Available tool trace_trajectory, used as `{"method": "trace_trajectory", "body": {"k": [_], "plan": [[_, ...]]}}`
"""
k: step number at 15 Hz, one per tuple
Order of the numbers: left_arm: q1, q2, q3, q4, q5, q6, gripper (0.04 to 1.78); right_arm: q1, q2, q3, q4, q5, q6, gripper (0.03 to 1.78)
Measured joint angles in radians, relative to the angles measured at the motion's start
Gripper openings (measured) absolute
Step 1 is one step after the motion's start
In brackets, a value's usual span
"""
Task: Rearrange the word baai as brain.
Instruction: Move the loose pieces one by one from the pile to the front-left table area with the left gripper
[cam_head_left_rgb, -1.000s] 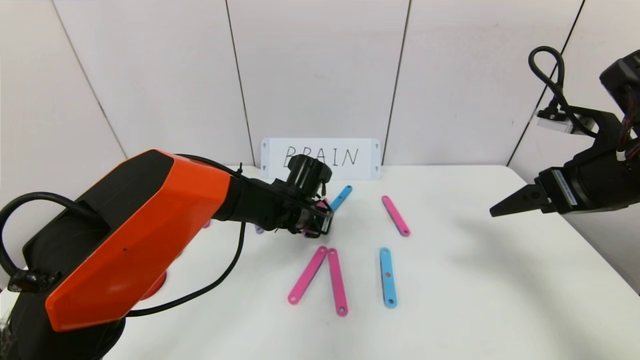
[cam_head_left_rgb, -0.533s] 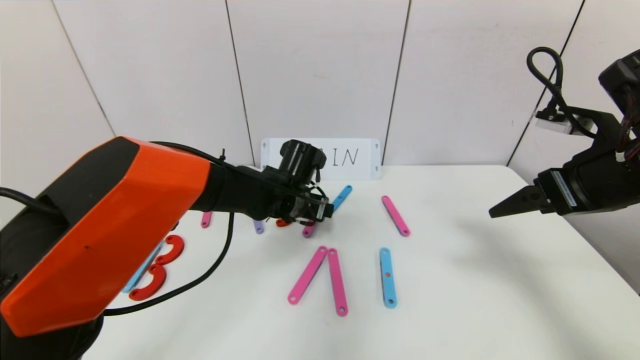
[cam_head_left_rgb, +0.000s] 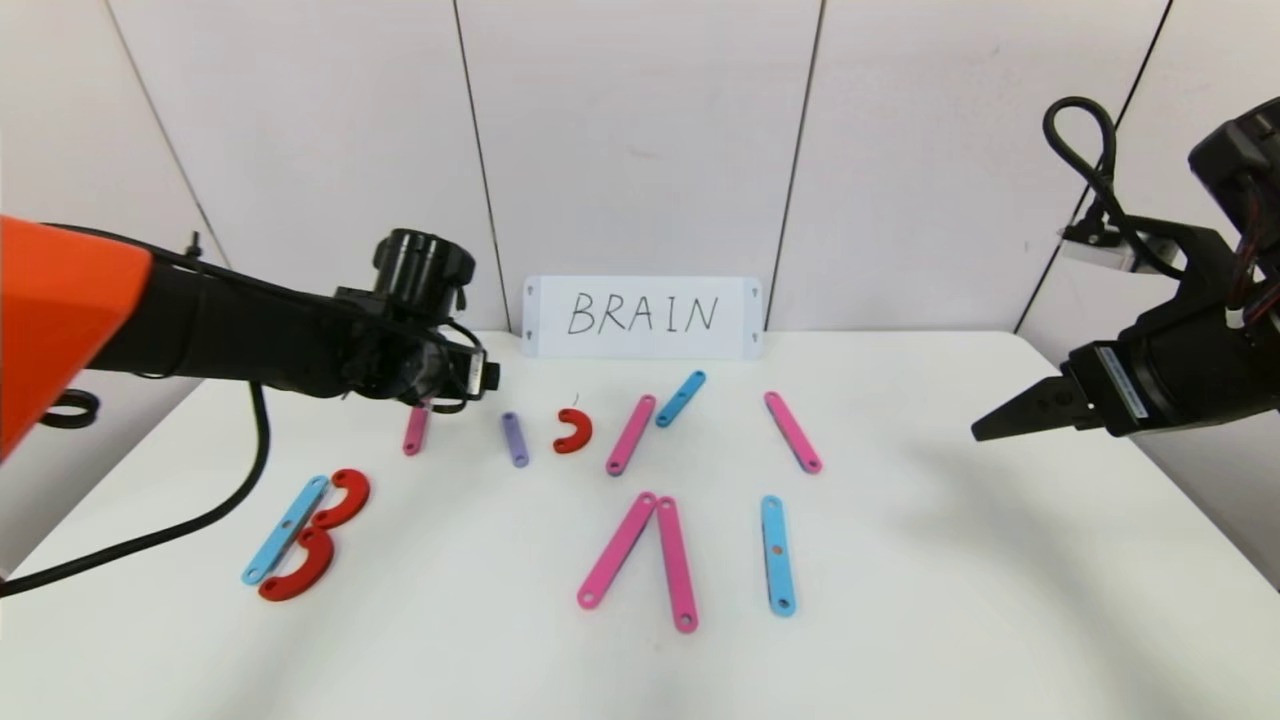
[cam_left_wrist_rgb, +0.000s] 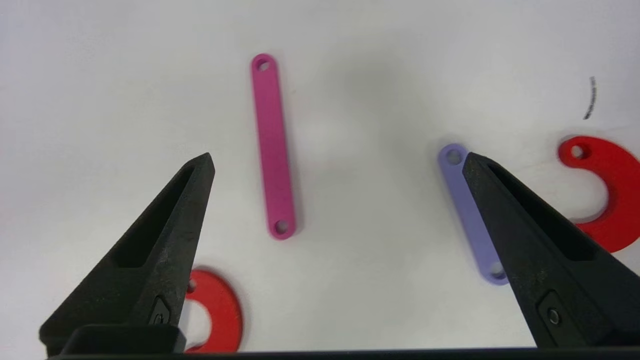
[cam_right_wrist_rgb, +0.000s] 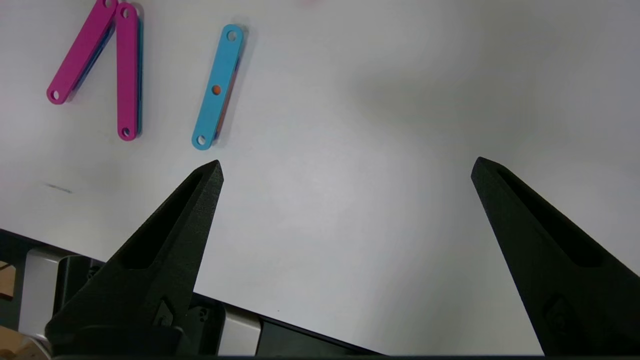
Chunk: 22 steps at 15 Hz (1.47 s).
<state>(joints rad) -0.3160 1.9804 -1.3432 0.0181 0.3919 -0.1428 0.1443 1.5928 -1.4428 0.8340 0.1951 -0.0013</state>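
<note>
The long pink strip lies between the B and the purple strip. Next, my left gripper closes on its near half (cam_head_left_rgb: 417, 422) (cam_left_wrist_rgb: 276, 168).
The plastic letter pieces lie spread on the white table (cam_head_left_rgb: 980, 590). At the left, a blue strip (cam_head_left_rgb: 285, 528) and two red curves (cam_head_left_rgb: 345, 497) form a B. Behind lie a long pink strip (cam_head_left_rgb: 415, 430), a purple strip (cam_head_left_rgb: 515, 440), a red curve (cam_head_left_rgb: 575, 430), a pink strip (cam_head_left_rgb: 630, 435), a blue strip (cam_head_left_rgb: 681, 398) and another pink strip (cam_head_left_rgb: 792, 431). Two pink strips (cam_head_left_rgb: 675, 563) meet in a peak beside a blue strip (cam_head_left_rgb: 776, 554). My left gripper (cam_left_wrist_rgb: 337, 160) hovers open and empty over the long pink strip (cam_left_wrist_rgb: 272, 145) and purple strip (cam_left_wrist_rgb: 467, 210). My right gripper (cam_right_wrist_rgb: 347, 164) hangs open at the table's right.
A white card (cam_head_left_rgb: 641, 316) with BRAIN handwritten in black leans against the wall at the table's back edge. The left arm's black cable (cam_head_left_rgb: 150, 540) trails over the table's left side. The table's near edge shows in the right wrist view.
My left gripper opened, leaving the pink strip on the table beside the far blue strip, and drew back to the left and up. The card is uncovered. The right arm barely moved.
</note>
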Motion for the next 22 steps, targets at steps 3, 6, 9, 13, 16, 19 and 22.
{"method": "trace_trajectory", "body": {"k": [3, 6, 9, 13, 16, 19, 22], "plan": [[0.046, -0.087, 0.125, -0.008, -0.003, -0.003, 1.74, 0.011, 0.000, 0.004, 0.001, 0.000, 0.000, 1.74], [0.080, -0.124, 0.183, -0.011, -0.013, -0.014, 1.74, 0.020, -0.003, 0.008, 0.000, 0.000, 0.000, 1.74], [0.099, -0.124, 0.206, -0.012, -0.055, -0.079, 1.74, 0.026, -0.009, 0.010, 0.000, 0.000, 0.000, 1.74], [0.103, -0.087, 0.204, -0.013, -0.084, -0.119, 1.74, 0.027, -0.014, 0.013, 0.000, 0.001, 0.000, 1.74], [0.111, -0.037, 0.189, -0.013, -0.089, -0.136, 1.74, 0.026, -0.014, 0.014, 0.000, 0.001, 0.000, 1.74], [0.122, 0.002, 0.171, -0.050, -0.132, -0.178, 1.74, 0.031, -0.012, 0.015, 0.000, 0.001, 0.000, 1.74], [0.140, 0.027, 0.162, -0.082, -0.183, -0.183, 1.74, 0.034, -0.011, 0.016, 0.000, 0.001, 0.000, 1.74]]}}
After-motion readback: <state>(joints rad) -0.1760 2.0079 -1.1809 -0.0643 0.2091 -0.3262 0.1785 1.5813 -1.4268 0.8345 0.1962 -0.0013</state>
